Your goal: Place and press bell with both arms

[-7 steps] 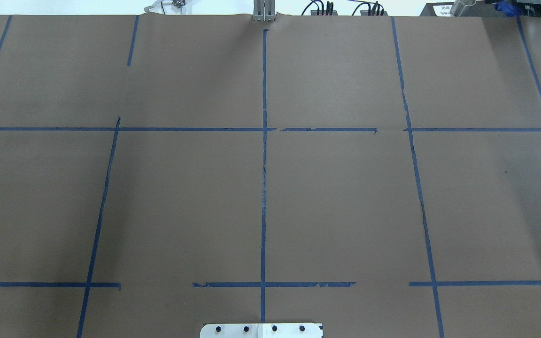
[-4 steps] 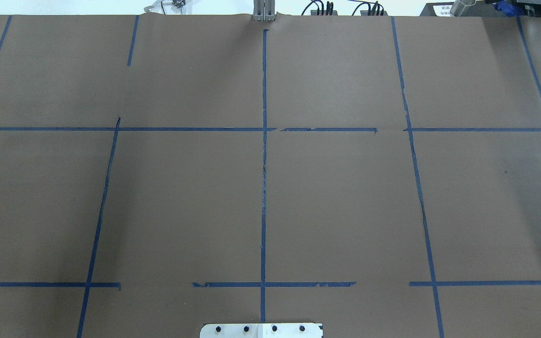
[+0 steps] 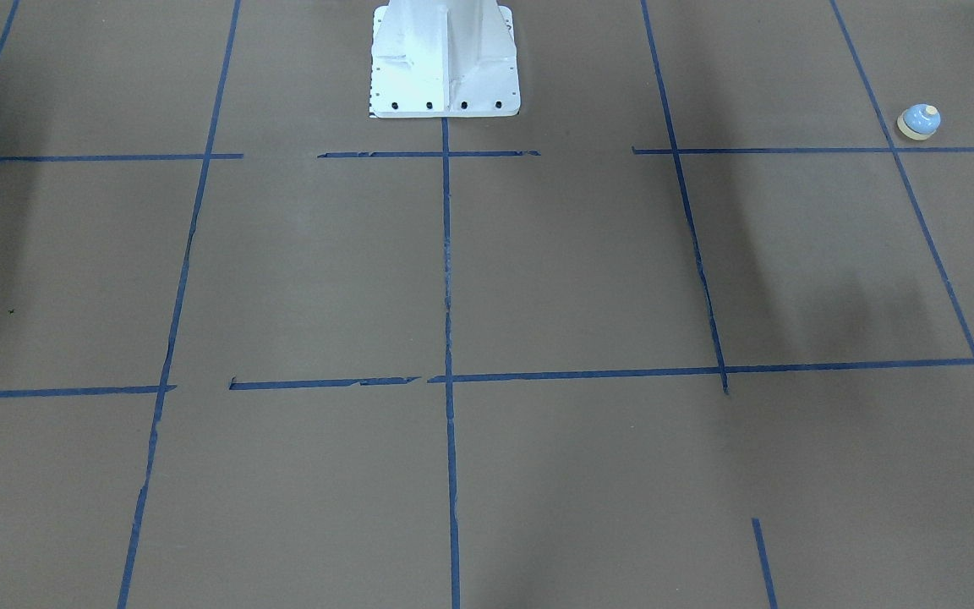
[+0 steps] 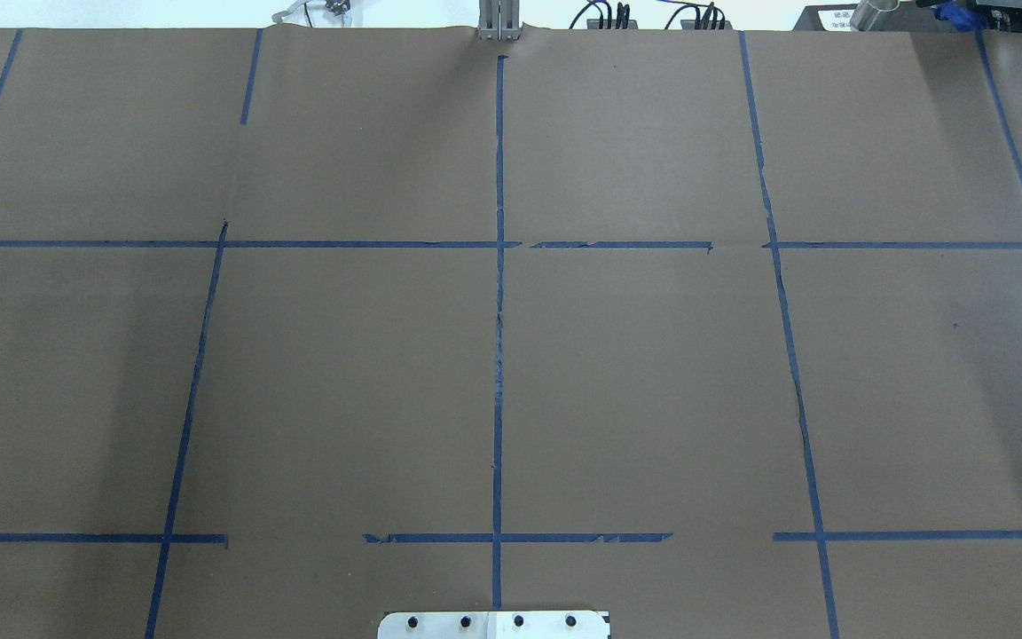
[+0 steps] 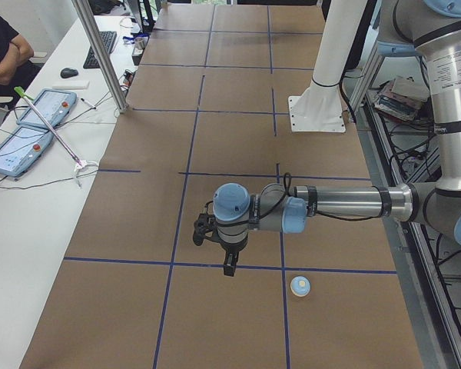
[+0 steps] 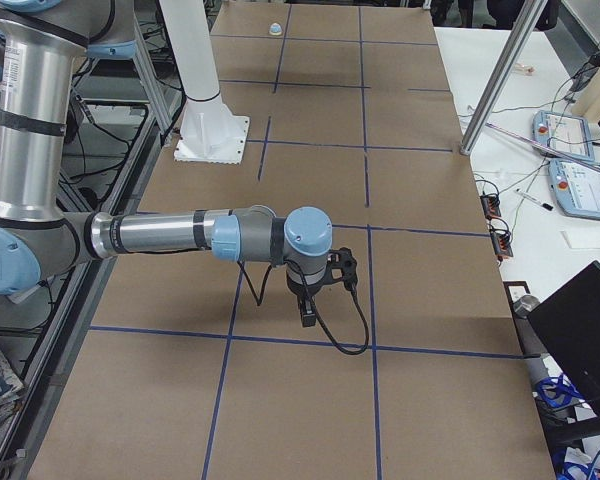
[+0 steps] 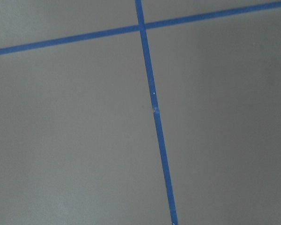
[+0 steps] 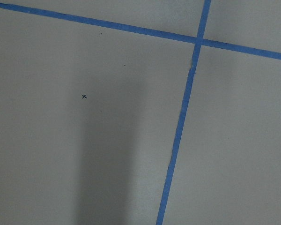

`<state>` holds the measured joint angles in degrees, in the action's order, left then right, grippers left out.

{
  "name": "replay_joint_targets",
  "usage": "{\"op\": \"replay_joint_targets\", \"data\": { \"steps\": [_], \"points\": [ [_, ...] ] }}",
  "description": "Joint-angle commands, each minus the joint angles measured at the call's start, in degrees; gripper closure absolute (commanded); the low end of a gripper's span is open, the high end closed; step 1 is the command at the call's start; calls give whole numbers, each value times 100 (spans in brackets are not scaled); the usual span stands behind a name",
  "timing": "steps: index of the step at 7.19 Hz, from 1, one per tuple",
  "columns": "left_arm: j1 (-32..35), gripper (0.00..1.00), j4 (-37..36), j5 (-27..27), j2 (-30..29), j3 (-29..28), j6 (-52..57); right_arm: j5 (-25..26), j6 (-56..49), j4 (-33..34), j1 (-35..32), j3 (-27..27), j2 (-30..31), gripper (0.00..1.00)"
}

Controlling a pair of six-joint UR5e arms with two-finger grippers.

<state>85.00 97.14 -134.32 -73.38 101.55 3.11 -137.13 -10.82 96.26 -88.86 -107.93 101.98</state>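
The light-blue bell has a cream rim. Next, my left gripper goes to it and closes around the bell's sides [image 3: 905, 121], near that rim.
The light-blue bell with a cream rim and button stands upright on the brown table, in the front-facing view [image 3: 918, 121] at the far right. It also shows in the left side view [image 5: 300, 286] and, tiny and far off, in the right side view [image 6: 275, 28]. My left gripper [image 5: 227, 265] hangs over the table a short way from the bell, apart from it. My right gripper [image 6: 307, 318] hangs over bare table at the other end. I cannot tell whether either is open or shut. Both wrist views show only table and tape.
The white pedestal [image 3: 445, 59] is bolted at the robot's side of the table. Blue tape lines [image 4: 499, 355] grid the brown cover. A metal post [image 5: 100, 54], a white bench with pendants [image 5: 31, 123] and an operator [image 5: 0, 54] are on the far side.
A faint shadow on the left of the overhead view has drifted further left. No arm or bell shows in that view.
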Motion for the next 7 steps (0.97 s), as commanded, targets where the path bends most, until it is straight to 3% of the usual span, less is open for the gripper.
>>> {"op": "replay_joint_targets", "data": {
  "steps": [1, 2, 3, 7],
  "points": [
    [-884, 0, 1387, 55, 446, -354, -1346, -33, 10, 7, 9, 0, -2, 0],
    [-1368, 0, 2414, 194, 865, -529, -2140, -33, 10, -2, 17, 0, -2, 0],
    [-1564, 0, 2989, 231, 983, -931, -2417, -33, 10, -2, 35, 0, -2, 0],
    [-2441, 0, 3189, 152, 1520, -1040, -2525, -42, 19, -2, 61, 0, -2, 0]
  ]
}}
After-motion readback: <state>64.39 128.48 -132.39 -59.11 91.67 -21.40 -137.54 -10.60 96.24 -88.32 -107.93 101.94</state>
